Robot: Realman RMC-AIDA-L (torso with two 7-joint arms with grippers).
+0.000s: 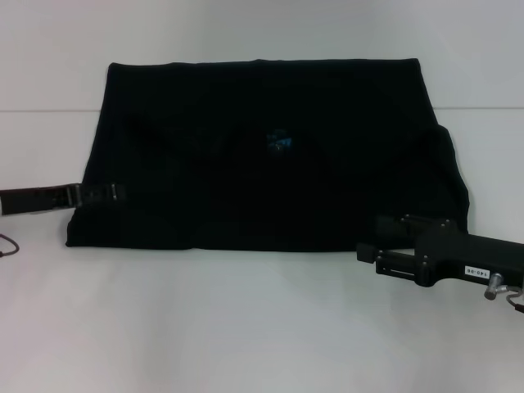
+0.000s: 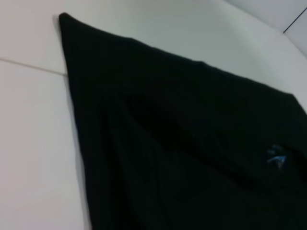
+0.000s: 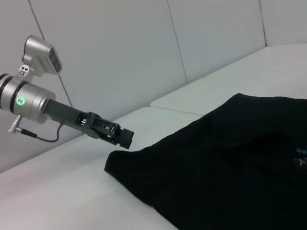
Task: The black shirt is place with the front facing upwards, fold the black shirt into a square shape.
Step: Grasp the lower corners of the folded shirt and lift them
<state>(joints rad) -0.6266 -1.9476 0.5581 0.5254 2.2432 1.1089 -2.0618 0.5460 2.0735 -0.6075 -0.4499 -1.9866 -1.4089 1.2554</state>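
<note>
My right gripper is to close on the black shirt's side edge [image 1: 463, 214] near its front corner, straight across the shirt from my left gripper.
The black shirt [image 1: 246, 172] lies flat on the white table [image 1: 246, 327] as a wide, roughly rectangular shape. Its small blue neck label [image 1: 281, 141] shows near the middle, and no lettering shows. A bulge of cloth sticks out at its right side. My left gripper [image 1: 115, 193] is low at the shirt's left edge, near its front left corner; it also shows in the right wrist view [image 3: 125, 139], just beside that corner. My right gripper [image 1: 370, 237] is open and empty, just in front of the shirt's front right part. The left wrist view shows the shirt [image 2: 192, 143] and label [image 2: 277, 157].
A seam in the table [image 1: 49, 111] runs across behind the shirt's middle. A thin cable [image 1: 8, 246] lies at the left edge. A pale panelled wall [image 3: 144, 48] stands beyond the table's left side.
</note>
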